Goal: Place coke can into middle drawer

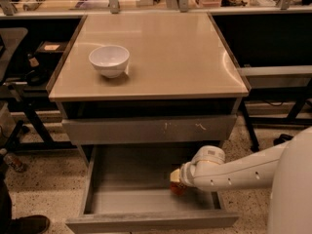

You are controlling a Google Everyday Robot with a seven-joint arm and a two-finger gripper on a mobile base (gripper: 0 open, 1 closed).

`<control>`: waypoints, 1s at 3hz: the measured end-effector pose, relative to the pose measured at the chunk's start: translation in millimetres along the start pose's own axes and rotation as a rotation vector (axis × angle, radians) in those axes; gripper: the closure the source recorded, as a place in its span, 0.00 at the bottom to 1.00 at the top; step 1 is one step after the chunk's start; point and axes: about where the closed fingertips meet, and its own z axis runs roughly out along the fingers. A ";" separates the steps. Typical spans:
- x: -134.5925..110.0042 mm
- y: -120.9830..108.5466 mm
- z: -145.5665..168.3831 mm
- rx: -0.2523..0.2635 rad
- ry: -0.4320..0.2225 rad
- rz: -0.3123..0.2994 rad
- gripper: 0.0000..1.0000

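Next, I let go of the coke can on the grey drawer's bottom near the front panel [177, 197] of the middle drawer.
The middle drawer [131, 179] is pulled open below the cabinet, showing a smooth grey floor. My white arm reaches in from the right, and my gripper [176, 180] is inside the drawer at its right side. A red-orange piece of the coke can [177, 188] shows just under the gripper, low over the drawer floor. Most of the can is hidden by the wrist.
A white bowl [109, 60] stands on the tan cabinet top [165, 52] at the left. The closed drawer front with white scuff marks [148, 129] sits above the open drawer. Dark table frames flank both sides; a shoe [29, 224] shows at bottom left.
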 end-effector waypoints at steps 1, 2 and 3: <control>13.2 -5.9 10.0 -0.005 0.005 0.006 1.00; 23.6 -8.6 18.0 -0.009 0.002 0.009 1.00; 26.0 -8.7 17.8 -0.010 0.001 0.012 1.00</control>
